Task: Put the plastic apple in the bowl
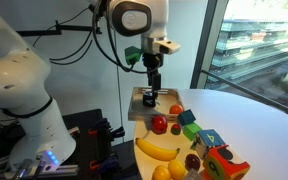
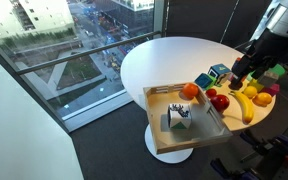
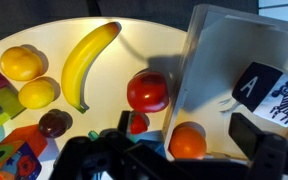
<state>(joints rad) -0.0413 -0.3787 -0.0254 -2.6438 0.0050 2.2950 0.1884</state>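
The red plastic apple just outside the tray is next for my gripper, which should go to it and close around the apple's middle [image 3: 148,92].
The plastic apple [image 3: 147,92] is round, glossy and plain red. It lies on the white table just outside the wall of a shallow tray [image 3: 246,45], and it shows in both exterior views [image 1: 160,124] [image 2: 221,102]. No bowl shows in any view. My gripper [image 3: 182,138] is open and empty. It hangs above the tray's near corner [image 1: 150,93] [image 2: 240,75], over a smaller orange-red fruit [image 3: 187,141] that lies inside the tray. The apple lies a little ahead and to the left of my fingers in the wrist view.
A banana [image 3: 89,60], two yellow fruits [image 3: 22,63], a dark maroon fruit [image 3: 54,123] and coloured blocks [image 3: 4,105] lie left of the apple. A small red piece [image 3: 137,123] lies beside the tray. A zebra block [image 3: 269,90] stands in the tray. The table edge [image 1: 134,135] is close.
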